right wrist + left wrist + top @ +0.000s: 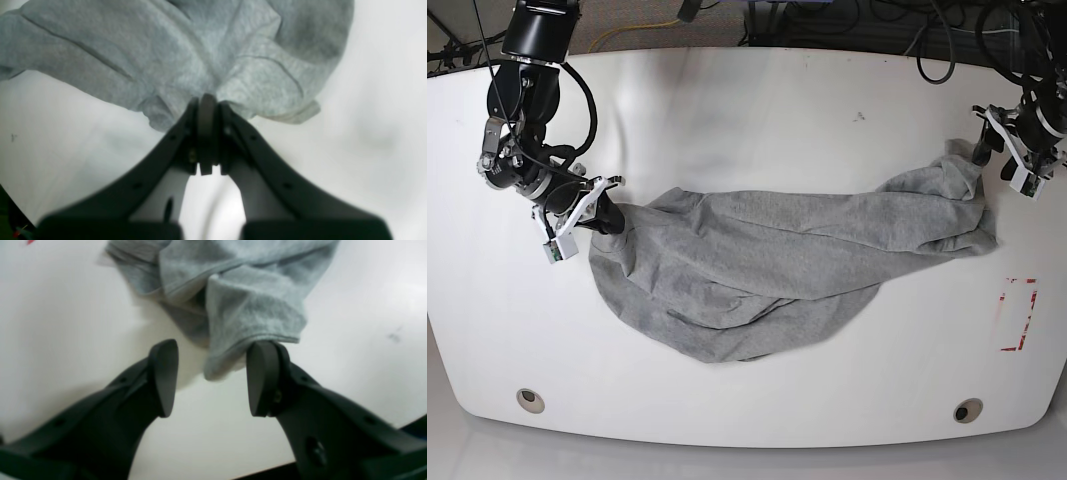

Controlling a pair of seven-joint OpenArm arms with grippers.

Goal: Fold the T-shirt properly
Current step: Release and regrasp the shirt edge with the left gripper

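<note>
The loose hemmed corner of the crumpled T-shirt is all that sits between my left gripper's fingers, so next my left gripper moves in and takes the T-shirt's fold (947, 225) beyond before lifting.
The heather-grey T-shirt (767, 260) lies crumpled and stretched across the middle of the white table (747, 110), plain grey side up; no lettering shows. My right gripper (206, 100) is shut on a bunched fold of the T-shirt (160, 60); in the base view it (607, 218) is at the shirt's left end. My left gripper (213, 345) is open, and a hemmed corner of the T-shirt (247, 303) hangs between its fingers, touching one finger (262, 373). In the base view it (995, 152) is at the shirt's right end.
A red rectangular marking (1017, 315) is on the table near the right edge. Two round holes (529, 399) (968, 410) sit near the front edge. Cables (927, 40) run behind the table. The table's edge (267, 470) is close below my left gripper.
</note>
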